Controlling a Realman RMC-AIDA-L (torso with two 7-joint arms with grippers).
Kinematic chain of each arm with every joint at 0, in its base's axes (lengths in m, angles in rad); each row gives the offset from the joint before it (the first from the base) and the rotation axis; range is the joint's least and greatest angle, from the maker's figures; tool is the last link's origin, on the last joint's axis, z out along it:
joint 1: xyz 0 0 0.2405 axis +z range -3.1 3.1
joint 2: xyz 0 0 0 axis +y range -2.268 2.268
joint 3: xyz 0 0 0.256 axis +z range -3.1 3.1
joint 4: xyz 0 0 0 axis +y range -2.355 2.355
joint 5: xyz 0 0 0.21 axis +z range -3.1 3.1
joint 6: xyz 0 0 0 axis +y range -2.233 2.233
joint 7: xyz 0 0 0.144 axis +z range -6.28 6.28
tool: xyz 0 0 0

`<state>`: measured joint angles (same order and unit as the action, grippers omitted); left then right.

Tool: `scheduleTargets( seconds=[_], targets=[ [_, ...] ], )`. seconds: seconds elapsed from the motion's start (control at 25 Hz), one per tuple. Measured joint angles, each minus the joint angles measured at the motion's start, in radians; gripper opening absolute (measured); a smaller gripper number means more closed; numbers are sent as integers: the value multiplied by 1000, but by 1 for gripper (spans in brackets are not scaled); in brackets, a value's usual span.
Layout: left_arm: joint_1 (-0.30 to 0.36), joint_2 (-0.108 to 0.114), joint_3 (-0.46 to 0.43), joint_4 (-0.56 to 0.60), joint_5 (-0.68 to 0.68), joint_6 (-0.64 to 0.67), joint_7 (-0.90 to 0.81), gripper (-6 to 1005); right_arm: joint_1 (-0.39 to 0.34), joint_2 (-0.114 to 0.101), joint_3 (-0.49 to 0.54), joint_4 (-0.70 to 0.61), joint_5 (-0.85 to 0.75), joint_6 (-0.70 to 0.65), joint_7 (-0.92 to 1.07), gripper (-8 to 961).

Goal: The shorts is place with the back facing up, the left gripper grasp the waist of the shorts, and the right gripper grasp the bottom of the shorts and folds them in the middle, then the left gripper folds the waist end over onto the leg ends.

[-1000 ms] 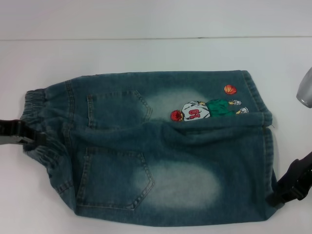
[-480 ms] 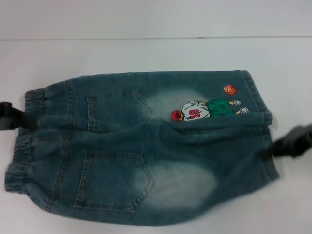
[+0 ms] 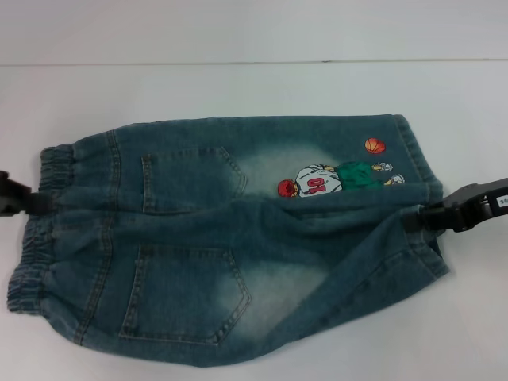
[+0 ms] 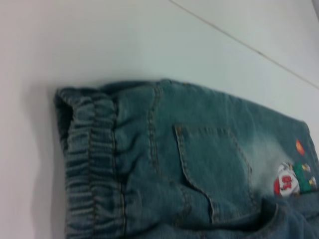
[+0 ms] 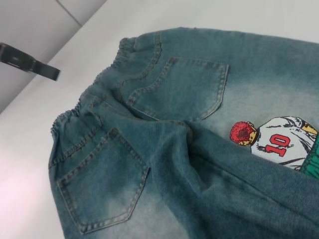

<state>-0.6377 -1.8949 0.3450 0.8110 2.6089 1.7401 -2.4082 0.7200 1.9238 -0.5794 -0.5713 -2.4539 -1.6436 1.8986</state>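
Note:
My left gripper is still above the shorts' mid-waist and holds nothing, while the waist's near end lies flat; I should move over and grip the waist's near corner (image 3: pixel 27 286) before folding.
Blue denim shorts (image 3: pixel 198 262) lie back side up on the white table (image 3: pixel 238 87), two back pockets showing. The elastic waist (image 3: pixel 48 163) points to the left and the leg ends to the right. My left gripper (image 3: pixel 33 204) is above the middle of the waist at the left edge and holds nothing. It also shows as a black bar, the left gripper (image 5: pixel 30 62), in the right wrist view. My right gripper (image 3: pixel 422 216) is shut on the near leg's hem, which is lifted and creased toward the far leg. The waist (image 4: pixel 92 164) takes up the lower left part of the left wrist view.
A basketball-player patch (image 3: pixel 329 178) marks the far leg. A seam line (image 3: pixel 254 62) crosses the table behind the shorts. White tabletop surrounds the garment on all sides.
Both grippers have risen and moved away from me. The near leg hem came up with the right gripper and the near waist corner spread out toward the left.

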Motion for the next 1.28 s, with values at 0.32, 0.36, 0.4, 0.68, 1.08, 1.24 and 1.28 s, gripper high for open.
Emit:
scheduleTargets(
  seconds=[0.32, 0.36, 0.4, 0.68, 1.08, 1.24, 1.28],
  targets=[
    [3, 12, 34, 59, 99, 81, -90, 61, 3, 11, -24, 1, 0, 23, 1, 12],
    [4, 10, 40, 59, 104, 78, -94, 142, 3, 12, -29, 1, 0, 23, 1, 12],
    [6, 8, 47, 59, 112, 73, -101, 224, 4, 13, -33, 1, 0, 24, 1, 12],
    [12, -4, 76, 57, 175, 36, -128, 513, 12, 17, -41, 2, 1, 26, 0, 12],
    [29, -14, 78, 53, 218, -15, -126, 782, 16, 26, -68, 2, 1, 37, 0, 12],
    [31, -19, 93, 48, 218, -20, -126, 760, 16, 27, -69, 0, 1, 38, -1, 11],
    [31, -23, 99, 40, 218, -27, -126, 754, 16, 27, -68, 0, 1, 38, -1, 11]
  ],
)
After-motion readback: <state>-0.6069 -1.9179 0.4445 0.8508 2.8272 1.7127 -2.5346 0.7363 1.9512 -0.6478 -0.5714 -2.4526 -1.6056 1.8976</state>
